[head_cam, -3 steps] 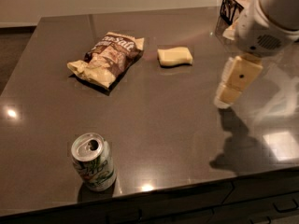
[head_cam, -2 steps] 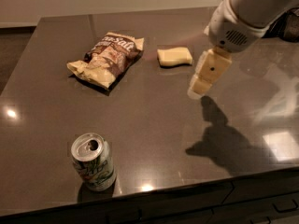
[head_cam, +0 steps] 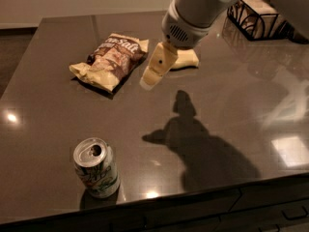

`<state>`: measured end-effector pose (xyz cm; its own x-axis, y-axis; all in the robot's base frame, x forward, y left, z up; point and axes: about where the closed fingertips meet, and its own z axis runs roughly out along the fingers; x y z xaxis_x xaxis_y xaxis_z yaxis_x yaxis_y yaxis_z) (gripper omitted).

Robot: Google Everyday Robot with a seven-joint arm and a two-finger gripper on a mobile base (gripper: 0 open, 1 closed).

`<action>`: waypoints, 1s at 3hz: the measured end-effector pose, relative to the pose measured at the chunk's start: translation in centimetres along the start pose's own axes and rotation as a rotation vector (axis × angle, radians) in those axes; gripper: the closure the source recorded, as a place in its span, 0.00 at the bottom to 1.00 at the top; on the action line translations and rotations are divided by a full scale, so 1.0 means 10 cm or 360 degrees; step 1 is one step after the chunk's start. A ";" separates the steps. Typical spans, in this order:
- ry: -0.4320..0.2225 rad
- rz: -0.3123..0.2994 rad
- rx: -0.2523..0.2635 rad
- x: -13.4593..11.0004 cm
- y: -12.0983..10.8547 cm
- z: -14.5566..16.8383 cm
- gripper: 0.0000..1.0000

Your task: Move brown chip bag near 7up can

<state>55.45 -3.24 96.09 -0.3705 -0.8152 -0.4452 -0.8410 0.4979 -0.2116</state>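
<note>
Next, I close my gripper on the middle of the brown chip bag (head_cam: 115, 56), between the bag's yellow near end and the bag's far end.
The brown chip bag (head_cam: 111, 60) lies flat on the dark table (head_cam: 58, 120) at the back left, with white "Salt" lettering at its far end. The 7up can (head_cam: 96, 167) stands upright near the table's front edge at the left, its silver top with an open tab hole. My gripper (head_cam: 153, 72) hangs above the table just right of the bag, its cream fingers pointing down and left. It holds nothing that I can see.
A pale yellow sponge-like block (head_cam: 187, 59) lies behind the gripper, partly hidden by it. A black wire basket (head_cam: 256, 16) stands at the back right corner. The arm's shadow (head_cam: 193, 139) falls on the table's middle.
The arm has swung left across the table, from the right side to just beside the chip bag. The bag, can and sponge have not moved.
</note>
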 end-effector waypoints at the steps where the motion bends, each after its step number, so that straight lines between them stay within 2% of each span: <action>1: 0.0019 0.0106 0.0035 -0.28 0.05 0.32 0.00; 3: 0.0057 0.0333 -0.0055 -0.83 0.34 0.95 0.00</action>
<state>59.40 7.98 90.80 -0.5515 -0.7055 -0.4451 -0.7571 0.6473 -0.0879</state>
